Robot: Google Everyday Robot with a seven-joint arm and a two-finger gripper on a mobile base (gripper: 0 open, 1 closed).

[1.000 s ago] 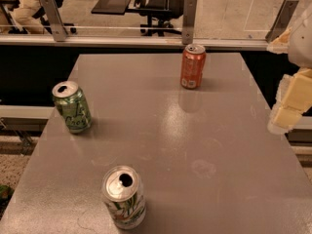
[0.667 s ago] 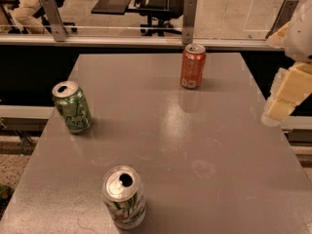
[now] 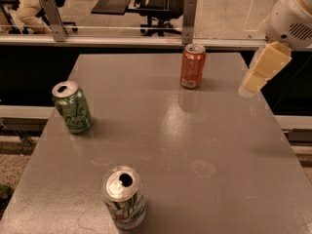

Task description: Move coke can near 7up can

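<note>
My gripper should close around the middle of the coke can (image 3: 193, 66), which is standing upright close to the far edge of the grey table.
The coke can (image 3: 192, 66), orange-red with a silver top, stands upright near the far edge of the grey table (image 3: 195, 145). The 7up can (image 3: 124, 197), white with green streaks and a silver top, stands upright near the front edge, left of centre. My gripper (image 3: 253, 82), cream-coloured, hangs at the right above the table's right edge. It is to the right of the coke can and apart from it, holding nothing.
An all-green can (image 3: 72, 106) stands upright near the table's left edge. A metal rail with posts (image 3: 189, 18) runs behind the table. Office chairs (image 3: 161, 4) stand on the floor beyond it.
My gripper and arm have moved left, from the right edge of view inward toward the table and the coke can. The three cans have not moved.
</note>
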